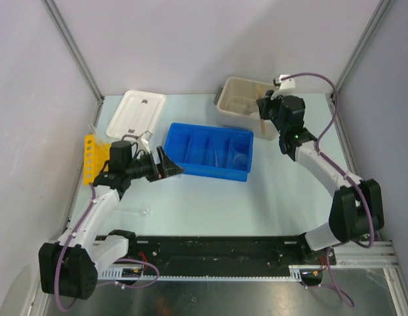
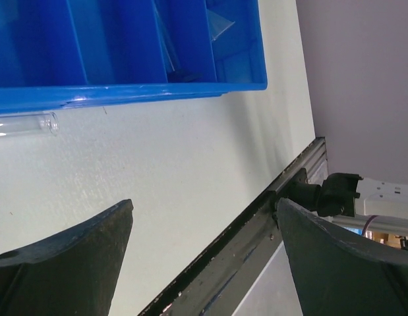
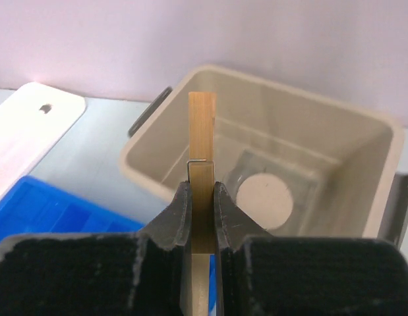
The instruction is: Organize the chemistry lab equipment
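Note:
My right gripper needs to let go of the wooden stick on the grey mesh [image 1: 247, 110] [image 3: 243, 174] next to the white disc in the beige tub. The stick is now upright above the tub's near rim.
My right gripper [image 3: 202, 192] is shut on a tan wooden stick [image 3: 202, 125] with a wire clip, held upright above the near rim of the beige tub [image 3: 365, 141]. A grey square mesh with a white disc [image 3: 264, 197] lies on the tub's floor. From above, the right gripper [image 1: 264, 106] hangs over the tub's right side. My left gripper [image 1: 167, 164] stands open and empty just left of the blue divided tray [image 1: 190, 172]. A clear glass tube [image 2: 29, 124] lies on the table against the tray's wall [image 2: 124, 93]. Clear glass pieces [image 2: 220, 25] rest inside the tray.
A white lid [image 1: 136, 113] lies at the back left, and a yellow rack [image 1: 90, 157] sits by the left wall. A small clear item [image 1: 145, 212] lies on the table near the left arm. The black rail [image 1: 217, 247] runs along the near edge.

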Available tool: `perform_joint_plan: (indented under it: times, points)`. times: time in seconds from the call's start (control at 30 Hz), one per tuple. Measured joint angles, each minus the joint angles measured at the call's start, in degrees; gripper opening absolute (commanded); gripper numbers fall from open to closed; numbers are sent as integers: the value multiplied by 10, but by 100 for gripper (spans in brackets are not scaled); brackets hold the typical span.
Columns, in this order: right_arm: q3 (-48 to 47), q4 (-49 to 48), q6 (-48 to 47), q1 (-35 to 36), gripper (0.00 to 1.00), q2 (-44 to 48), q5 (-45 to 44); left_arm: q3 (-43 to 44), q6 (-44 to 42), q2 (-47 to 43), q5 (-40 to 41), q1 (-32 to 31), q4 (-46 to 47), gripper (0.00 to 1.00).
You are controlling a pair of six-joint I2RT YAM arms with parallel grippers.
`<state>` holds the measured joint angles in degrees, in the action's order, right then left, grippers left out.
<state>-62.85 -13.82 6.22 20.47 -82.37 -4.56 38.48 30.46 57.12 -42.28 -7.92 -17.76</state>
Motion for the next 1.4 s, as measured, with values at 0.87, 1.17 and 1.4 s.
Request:
perform_joint_plan:
  times: [0.87,1.17,1.4]
  points:
    - [-146,-108,-178,-131,3,-287,201,-7,1,21,-15,-3,10,98]
    - [-178,-113,-217,-116,3,-323,218,-7,1,22,-15,-6,12,99]
    - [-226,-56,-283,-102,1,-362,222,-7,1,25,-15,-6,14,99]
